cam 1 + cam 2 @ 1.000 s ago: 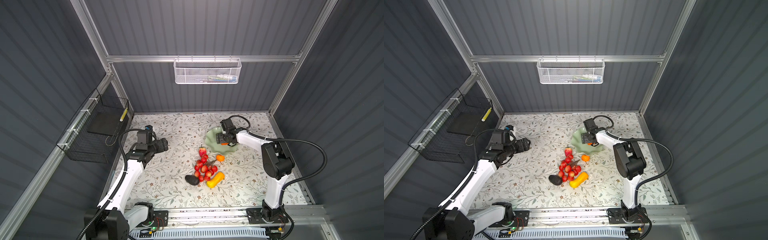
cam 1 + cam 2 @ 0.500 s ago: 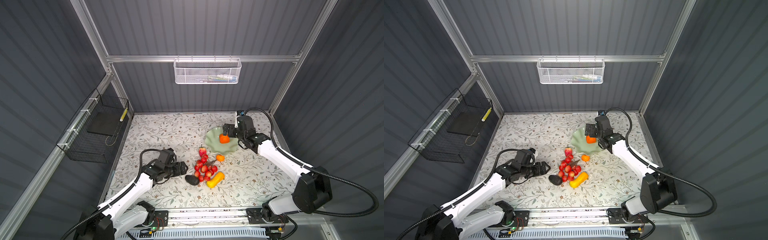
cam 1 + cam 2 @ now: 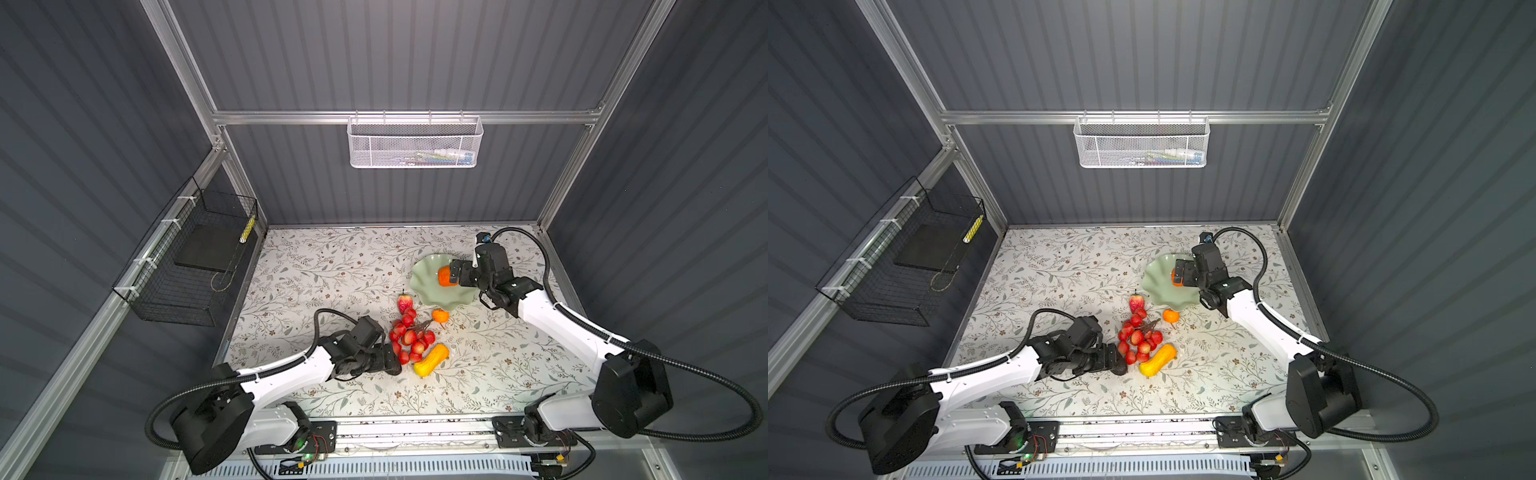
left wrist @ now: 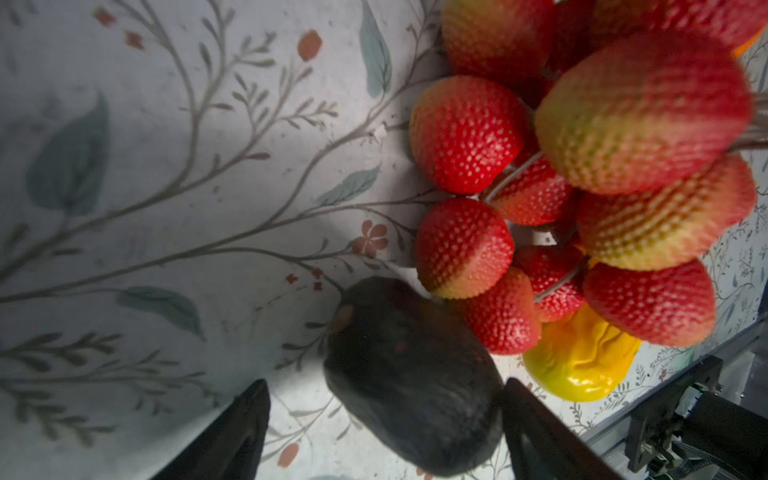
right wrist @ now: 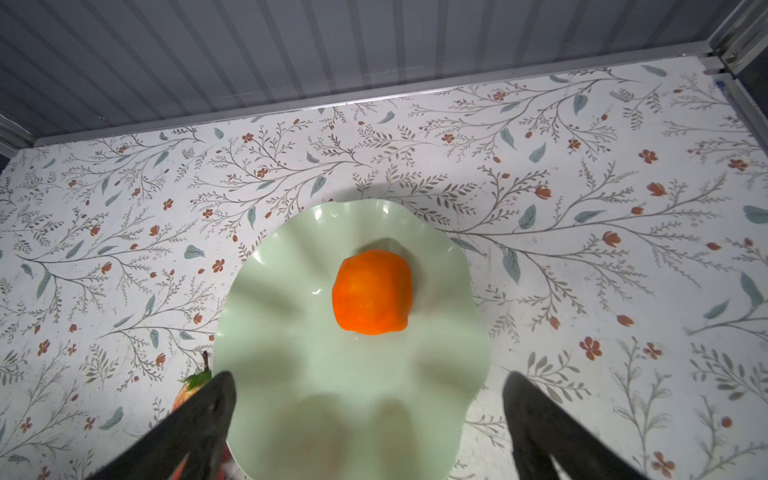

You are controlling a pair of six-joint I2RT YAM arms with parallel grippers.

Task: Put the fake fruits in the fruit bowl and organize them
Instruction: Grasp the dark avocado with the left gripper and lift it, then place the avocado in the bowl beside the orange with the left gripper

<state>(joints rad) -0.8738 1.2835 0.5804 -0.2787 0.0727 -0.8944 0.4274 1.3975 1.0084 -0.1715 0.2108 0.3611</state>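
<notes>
Next, I close my right gripper on the gourd's far end (image 3: 439, 353), nearer the tangerine.
The pale green ruffled fruit bowl (image 3: 428, 291) (image 5: 266, 291) stands at the back right with the big orange (image 3: 444, 276) (image 5: 372, 293) lying in it. My right gripper (image 3: 455, 274) (image 5: 370, 378) hovers open over the bowl's edge, apart from the orange. On the table lie the strawberry (image 3: 404, 302), the tangerine (image 3: 440, 316), the bunch of red balls (image 3: 409, 340) (image 4: 469, 133) and the gourd (image 3: 432, 360) (image 4: 582, 365). My left gripper (image 3: 392, 366) (image 4: 382, 386) is open and low, with the near-black avocado (image 4: 411, 382) between its fingers.
A white mesh basket (image 3: 414, 142) hangs on the back wall and a black wire basket (image 3: 195, 257) on the left wall. The metal rail (image 3: 415, 428) runs along the table's front edge. The red bunch and gourd crowd the avocado's far side.
My left arm swung from the table's left side down to the avocado and now straddles it. My right gripper let go of the orange in the bowl and drew back a little.
</notes>
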